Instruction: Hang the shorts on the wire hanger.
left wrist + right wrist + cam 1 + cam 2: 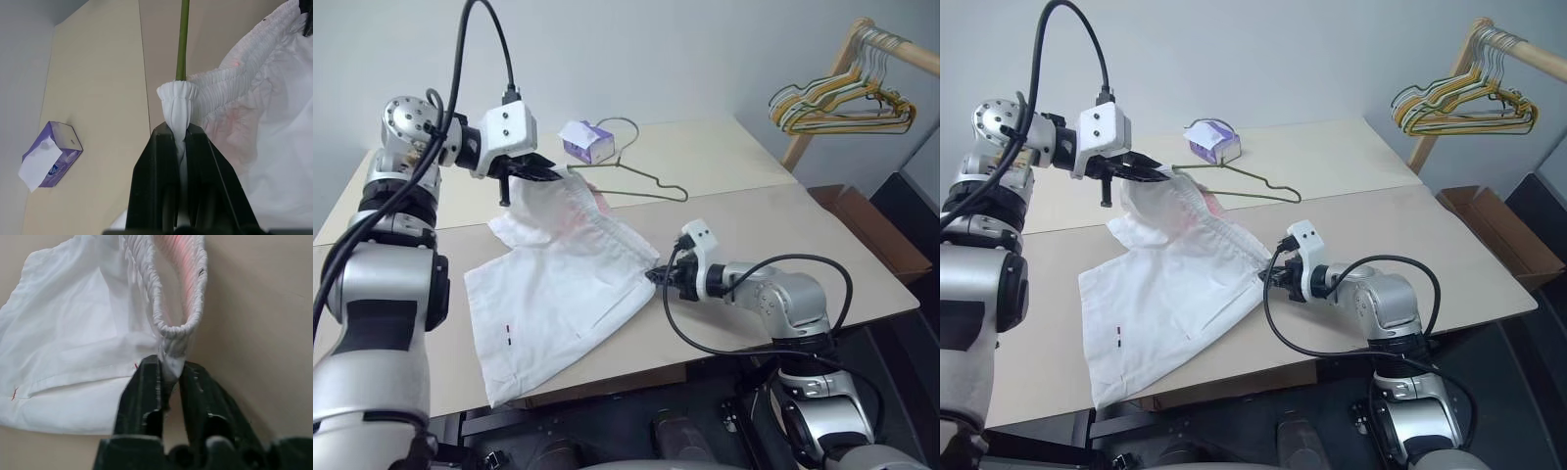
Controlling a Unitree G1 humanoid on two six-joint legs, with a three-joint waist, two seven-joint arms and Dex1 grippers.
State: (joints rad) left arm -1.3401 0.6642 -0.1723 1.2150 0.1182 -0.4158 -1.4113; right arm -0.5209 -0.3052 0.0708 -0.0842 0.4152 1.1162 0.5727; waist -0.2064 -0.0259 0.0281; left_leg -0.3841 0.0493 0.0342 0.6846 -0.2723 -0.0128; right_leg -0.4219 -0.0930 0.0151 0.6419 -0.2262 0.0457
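Observation:
Next, my right gripper releases its waistband end of the shorts around the free tip of the olive-green wire hanger (676,200).
The white shorts (558,284) lie spread over the table's middle, their gathered waistband stretched between my two grippers. My left gripper (548,174) holds one end of the waistband (178,105) lifted above the table, shut on it. The olive-green wire hanger (631,186) runs from that pinched end toward the tissue box, its wire (183,39) meeting the bunched cloth. My right gripper (656,277) is low at the table, shut on the other end of the waistband (173,340). Faint pink print shows inside the waist opening.
A small purple-white tissue box (587,142) stands at the back of the table (803,235). A bunch of yellow, green and white hangers (837,103) hangs from a wooden rail at the far right. A cardboard box (871,230) sits beyond the table's right edge.

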